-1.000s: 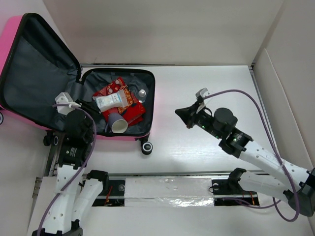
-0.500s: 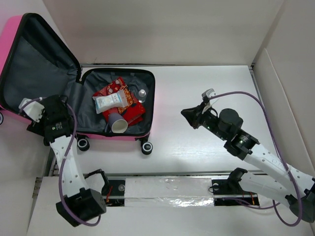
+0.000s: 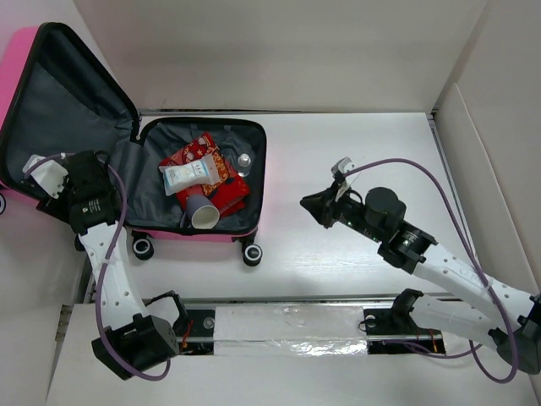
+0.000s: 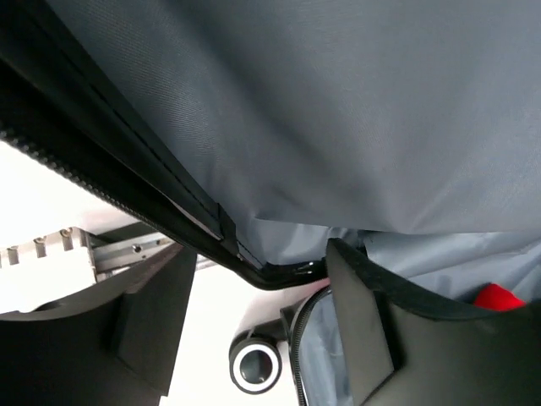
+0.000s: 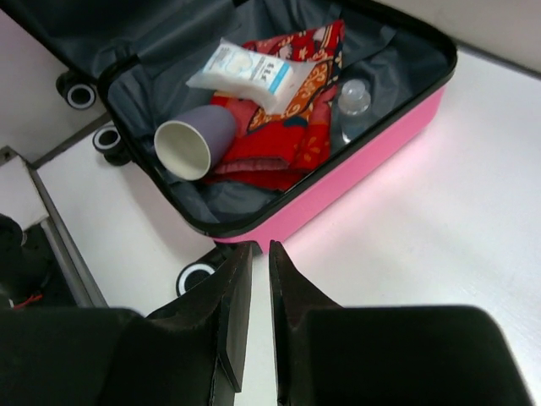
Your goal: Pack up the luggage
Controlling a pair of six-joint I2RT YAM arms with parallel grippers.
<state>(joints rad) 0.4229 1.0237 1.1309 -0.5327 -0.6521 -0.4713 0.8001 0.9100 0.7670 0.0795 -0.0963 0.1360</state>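
Observation:
The luggage lid's black rim slants past my left gripper's open fingers, so I will pinch the lid's zipper edge [image 4: 139, 217] before I swing the lid over the luggage's base.
The pink luggage [image 3: 203, 234] lies open at the left, its grey-lined lid [image 3: 59, 110] raised. In its base lie a red patterned cloth [image 3: 215, 169], a white packet [image 3: 184, 175], a grey-purple cup [image 3: 203, 213] and a small clear bottle [image 3: 244, 161]. My left gripper [image 3: 100, 169] is open at the lid's lower edge. In the left wrist view, the lid's black rim [image 4: 194, 228] runs just past its fingertips [image 4: 258, 254]. My right gripper [image 3: 311, 203] is slightly open and empty, over the table to the right of the luggage [image 5: 355, 161], pointing at its near corner [image 5: 260, 247].
The luggage's black wheels [image 3: 251, 252] stick out toward the near edge, and one shows below the left fingers [image 4: 254, 368]. A metal rail with foil tape [image 3: 287, 330] runs along the front. White walls enclose the table at the back and right [image 3: 473, 127].
My left gripper has swung from the base's near left corner out to the lid's lower edge. My right gripper drifted right, then back left toward the luggage, opening slightly.

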